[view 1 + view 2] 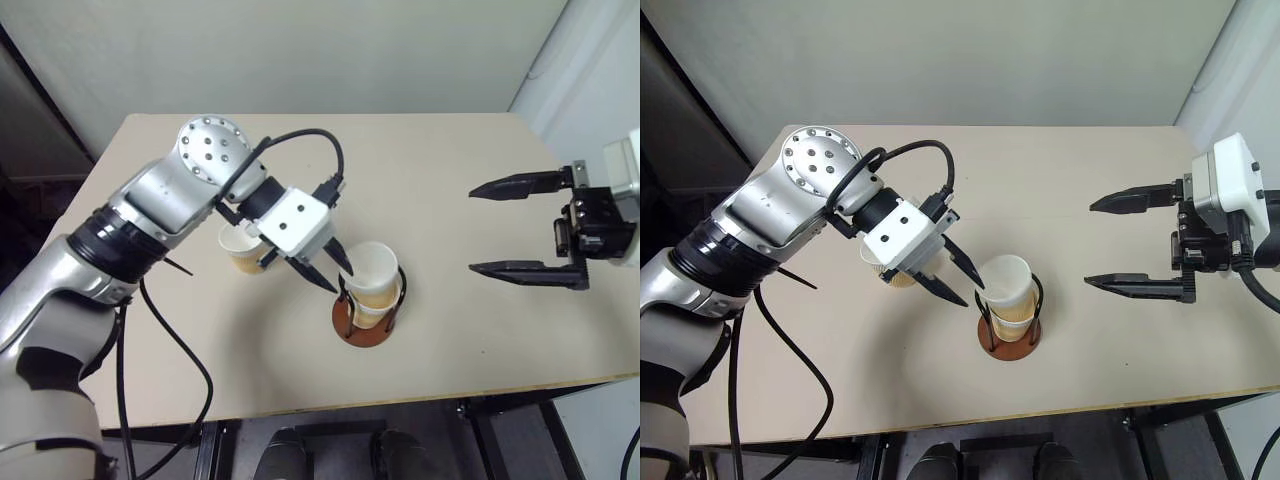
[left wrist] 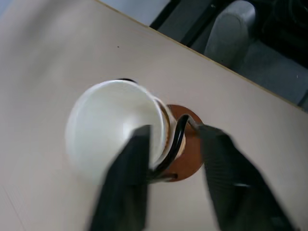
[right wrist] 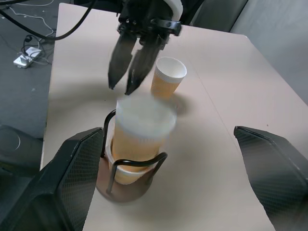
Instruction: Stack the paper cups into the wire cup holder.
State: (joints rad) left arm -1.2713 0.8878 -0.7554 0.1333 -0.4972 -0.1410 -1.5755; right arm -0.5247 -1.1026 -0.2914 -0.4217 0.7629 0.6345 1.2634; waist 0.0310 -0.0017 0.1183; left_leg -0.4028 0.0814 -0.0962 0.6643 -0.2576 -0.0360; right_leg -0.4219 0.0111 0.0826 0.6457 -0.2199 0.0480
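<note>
The lone paper cup's near rim [image 1: 229, 250], away from the wire cup holder, is the next spot my left gripper should go to and close on.
The wire cup holder [image 1: 362, 328], a reddish-brown disc with black wire loops, stands mid-table. One paper cup [image 3: 126, 174] sits low inside it, and a second paper cup [image 1: 373, 270] stands nested in that one, rising above the wires. My left gripper [image 1: 342, 282] is open just left of this upper cup, angled down. Its fingertips [image 2: 139, 144] are above and to the left of the cup's rim and the wires, clear of them. A third paper cup [image 1: 240, 250] stands upright on the table behind the left wrist. My right gripper [image 1: 472, 230] hovers open to the right, holding nothing.
The beige table [image 1: 450, 150] ends in a front edge just below the holder and a right edge under the right gripper. A black cable [image 1: 300, 135] loops above the left wrist. Wall panels stand behind the table.
</note>
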